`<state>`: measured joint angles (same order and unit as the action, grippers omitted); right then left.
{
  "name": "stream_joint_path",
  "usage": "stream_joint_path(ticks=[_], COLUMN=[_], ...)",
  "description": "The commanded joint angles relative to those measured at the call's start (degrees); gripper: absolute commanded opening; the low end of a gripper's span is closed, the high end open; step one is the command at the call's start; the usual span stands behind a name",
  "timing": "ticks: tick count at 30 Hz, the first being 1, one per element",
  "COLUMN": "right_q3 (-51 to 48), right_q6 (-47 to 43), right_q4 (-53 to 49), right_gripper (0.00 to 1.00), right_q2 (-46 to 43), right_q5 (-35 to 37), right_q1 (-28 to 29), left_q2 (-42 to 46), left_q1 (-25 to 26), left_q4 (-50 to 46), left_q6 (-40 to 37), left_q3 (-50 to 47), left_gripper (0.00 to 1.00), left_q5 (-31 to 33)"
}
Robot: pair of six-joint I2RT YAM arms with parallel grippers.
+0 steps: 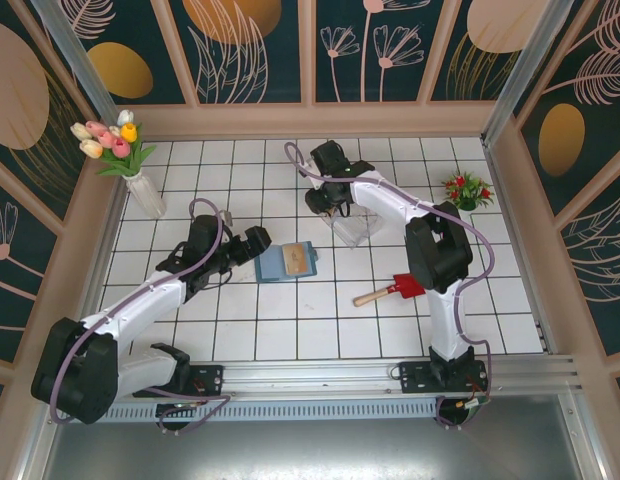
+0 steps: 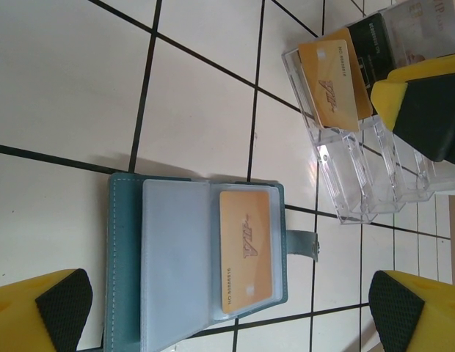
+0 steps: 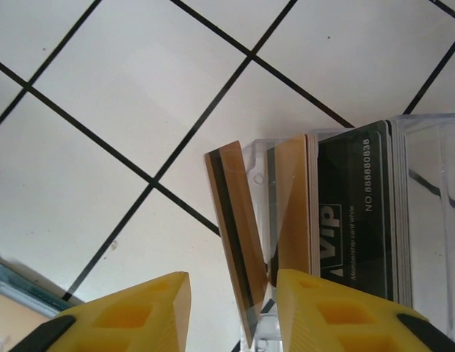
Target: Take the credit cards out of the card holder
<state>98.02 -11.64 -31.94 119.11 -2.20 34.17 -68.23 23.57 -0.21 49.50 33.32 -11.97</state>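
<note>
My right gripper is facing a tan card that leans crooked past the clear plastic box's end slot, so it should pinch the card and straighten it over the slot [image 3: 260,170].
The slate-blue card holder [image 1: 287,262] lies open on the tiles, with a tan credit card [image 2: 246,249] in its clear sleeve. My left gripper [image 2: 229,304] hovers over it, open wide and holding nothing. My right gripper [image 3: 235,315] stands over the end slot of the clear plastic box [image 1: 352,228]. Its jaws are apart. A tan card with a dark stripe [image 3: 238,242] leans loose between them, close to the right finger [image 3: 337,315]. A dark grey card [image 3: 356,213] stands in the box behind it.
A red-bladed toy shovel [image 1: 388,291] lies right of the holder. A vase of tulips [image 1: 140,185] stands at the back left and a small potted plant [image 1: 467,190] at the back right. Wooden walls border the tiled table.
</note>
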Motion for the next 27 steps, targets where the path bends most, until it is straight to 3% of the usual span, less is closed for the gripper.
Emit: stream_joint_path(ticks=[1,16,21,27], right_q3=[2.14,4.43,5.21,5.26], right_q6=[0.96,-0.45,-2.05,-6.80], right_q4=[-0.49,-1.97,-2.30,-2.81], right_gripper=[0.39,0.43,0.33,0.14], right_q2=[-0.57,4.62,6.29,6.36], right_q5=[-4.21,-3.05,-2.11,0.40], right_q1=[-0.29,-0.78,-0.95,-0.90], left_q2=[-0.86,-1.67,-2.00,-2.08], left_q1=[-0.11,-0.11,-0.10,-0.11], left_q4=[0.24,0.21,0.21,0.03], left_q6=[-1.19,-1.16,-1.29,-1.34], left_q3=[1.22,1.38,1.53,1.50], left_gripper=[0.99,0.98,0.99,0.98], left_q5=[-0.34,-0.47,-0.56,-0.45])
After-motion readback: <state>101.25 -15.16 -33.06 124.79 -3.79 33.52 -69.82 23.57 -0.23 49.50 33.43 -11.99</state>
